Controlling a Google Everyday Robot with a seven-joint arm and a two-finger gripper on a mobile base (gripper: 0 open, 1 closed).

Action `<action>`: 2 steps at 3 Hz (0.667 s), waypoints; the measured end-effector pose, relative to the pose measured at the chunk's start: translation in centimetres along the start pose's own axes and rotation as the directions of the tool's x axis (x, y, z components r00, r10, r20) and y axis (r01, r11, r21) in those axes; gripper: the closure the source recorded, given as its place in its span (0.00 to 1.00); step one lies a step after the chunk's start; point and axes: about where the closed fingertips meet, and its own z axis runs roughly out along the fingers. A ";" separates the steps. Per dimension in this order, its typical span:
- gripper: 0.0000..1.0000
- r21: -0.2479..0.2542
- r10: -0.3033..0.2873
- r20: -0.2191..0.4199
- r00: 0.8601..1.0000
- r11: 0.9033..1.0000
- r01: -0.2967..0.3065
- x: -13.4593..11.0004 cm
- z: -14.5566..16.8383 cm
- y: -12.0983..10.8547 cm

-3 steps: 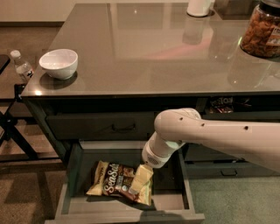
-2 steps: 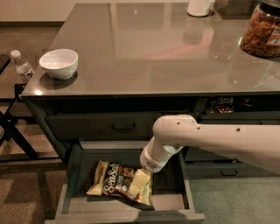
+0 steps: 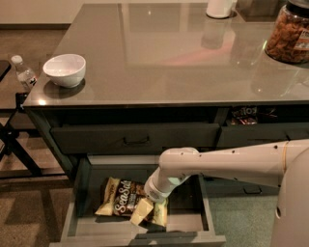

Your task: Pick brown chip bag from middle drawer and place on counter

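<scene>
Next, my gripper grabs the middle of the brown chip bag (image 3: 137, 203), next to the bag's pale end in the open drawer.
The brown chip bag (image 3: 121, 202), dark brown with white "Sea Salt" script and pale edges, lies flat on the floor of the open middle drawer (image 3: 193, 226), left of centre. My gripper (image 3: 150, 213) is down inside the drawer at the bag's right end. Its pale fingers (image 3: 140, 211) are spread apart over the bag's edge, touching or just above it. My white arm (image 3: 227, 161) reaches in from the right. The glossy grey-brown counter (image 3: 159, 58) is above the drawers.
A white bowl (image 3: 64, 70) sits at the counter's front left. A clear jar of orange-brown snacks (image 3: 290, 34) and a white container (image 3: 220, 7) stand at the back right. A closed handled drawer (image 3: 135, 139) is above the open one. A water bottle (image 3: 23, 72) stands on a side stand at left.
My wrist and gripper have moved down and to the left, deeper into the drawer onto the bag's right end. The bag has not moved.
</scene>
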 end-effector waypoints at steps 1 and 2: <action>0.00 -0.001 -0.001 0.000 1.000 1.000 0.001 0.0 0.1 0.0; 0.00 0.006 0.015 0.025 1.000 1.000 -0.015 -0.4 2.2 -1.0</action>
